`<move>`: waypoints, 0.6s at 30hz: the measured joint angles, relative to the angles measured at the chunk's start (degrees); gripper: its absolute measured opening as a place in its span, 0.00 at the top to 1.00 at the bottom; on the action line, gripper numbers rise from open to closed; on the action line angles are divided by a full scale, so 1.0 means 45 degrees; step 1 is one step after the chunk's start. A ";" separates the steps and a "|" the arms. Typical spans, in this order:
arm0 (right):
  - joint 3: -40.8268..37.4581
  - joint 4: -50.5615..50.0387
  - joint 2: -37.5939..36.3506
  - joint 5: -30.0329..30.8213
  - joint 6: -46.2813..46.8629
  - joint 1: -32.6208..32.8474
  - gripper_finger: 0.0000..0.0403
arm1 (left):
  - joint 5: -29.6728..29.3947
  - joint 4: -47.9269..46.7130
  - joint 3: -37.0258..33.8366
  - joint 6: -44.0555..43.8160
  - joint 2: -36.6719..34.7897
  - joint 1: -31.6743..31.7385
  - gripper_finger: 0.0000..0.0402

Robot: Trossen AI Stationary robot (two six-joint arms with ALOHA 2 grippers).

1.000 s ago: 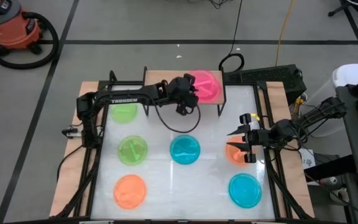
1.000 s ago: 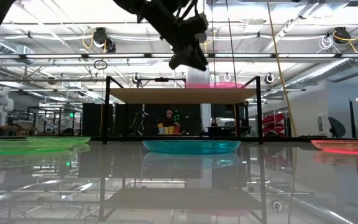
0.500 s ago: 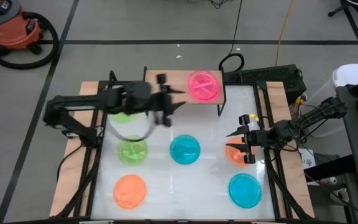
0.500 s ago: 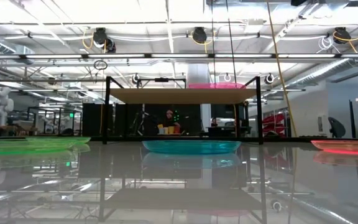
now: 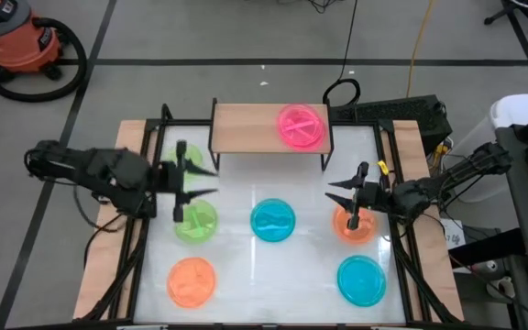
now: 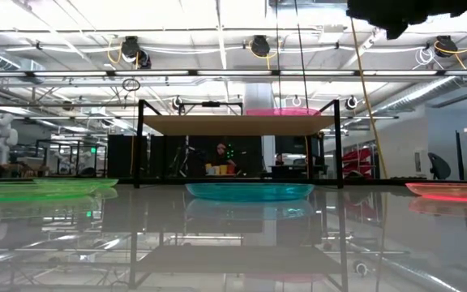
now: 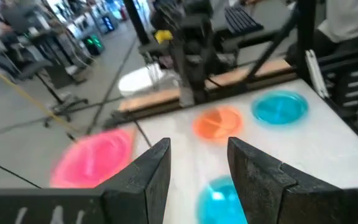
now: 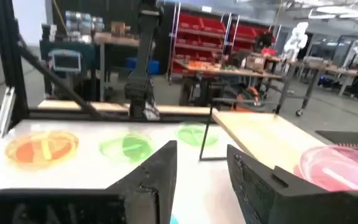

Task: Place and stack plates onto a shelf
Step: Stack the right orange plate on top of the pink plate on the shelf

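Note:
My right gripper will next grab the near rim (image 5: 352, 244) of the orange plate beneath it, on the side that faces the closest blue plate.
A pink plate (image 5: 301, 126) lies on the right part of the wooden shelf (image 5: 246, 128); the low view shows this pink plate (image 6: 282, 111) flat on the shelf top (image 6: 217, 124). On the table lie a green plate (image 5: 195, 222), a blue plate (image 5: 273, 220), an orange plate (image 5: 351, 225), another orange plate (image 5: 192, 281) and another blue plate (image 5: 362, 280). My left gripper (image 5: 204, 182) is open, in the air just beyond the green plate. My right gripper (image 5: 340, 194) is open above the far left rim of the orange plate.
A second green plate (image 8: 194, 132) lies by the shelf's left legs, mostly hidden under my left arm in the high view. Black rails run along the table's left and right sides. Bare white tabletop (image 5: 273, 179) lies between the shelf and the row of plates.
My left gripper has drawn back from the pink plate on the shelf, swinging toward the table's left and near side until it is over the green plates. The pink plate stays on the shelf. My right gripper has shifted slightly toward the far edge and the left.

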 joint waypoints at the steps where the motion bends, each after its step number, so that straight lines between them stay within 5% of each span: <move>1: 0.0230 -0.0315 0.0054 0.0026 0.0159 0.0003 0.69 | -0.0010 0.0660 -0.0847 -0.0321 -0.0306 -0.0122 0.59; 10: 0.3512 -0.6037 0.1980 0.0794 0.2242 -0.0180 0.69 | -0.0039 0.9571 -0.6684 -0.0598 -0.1102 -0.0725 0.59; 18: 0.5060 -1.2383 0.4573 -0.2957 0.6973 -0.0175 0.69 | -0.0053 1.2277 -0.8248 -0.0371 -0.1052 -0.0562 0.59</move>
